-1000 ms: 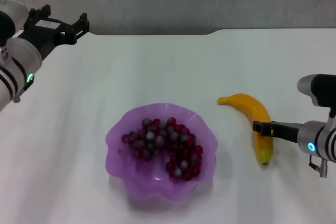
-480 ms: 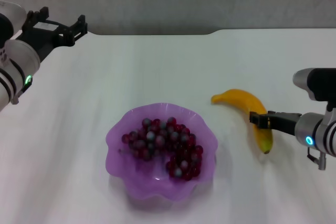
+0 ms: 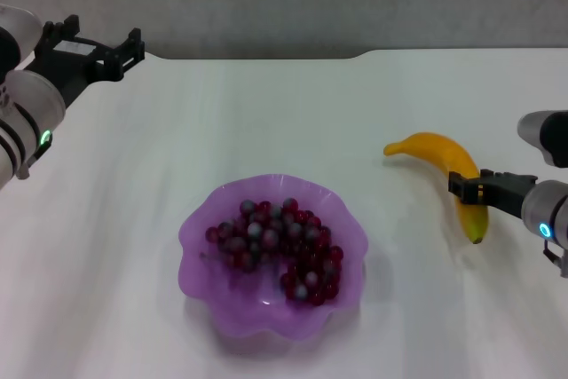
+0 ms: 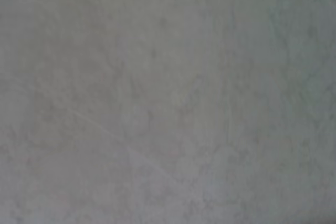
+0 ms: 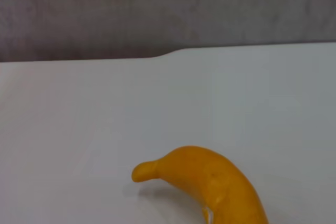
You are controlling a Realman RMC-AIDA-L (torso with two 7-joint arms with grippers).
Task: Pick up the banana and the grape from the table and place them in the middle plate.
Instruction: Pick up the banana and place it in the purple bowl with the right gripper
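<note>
Next, I set the banana with my right gripper along the far rim of the purple plate (image 3: 288, 196), against the grapes.
The banana (image 3: 433, 153) is yellow-orange and sits at the right of the white table (image 3: 266, 113). My right gripper (image 3: 468, 187) is shut on its lower half, and the banana seems to be held just above the table. In the right wrist view the banana (image 5: 210, 182) fills the lower middle, stem end pointing away from the wrist. The grape bunch (image 3: 280, 241) lies inside the purple scalloped plate (image 3: 191, 232) at front centre. My left gripper (image 3: 99, 42) is open and empty, raised at the far left corner.
The notched far edge of the table (image 3: 364, 53) meets a grey wall. The left wrist view shows only a plain grey surface. Bare tabletop lies between the plate and the banana.
The right gripper first carried the banana a little up and left, then moved right with it, away from the plate. The left arm drifted slightly left.
</note>
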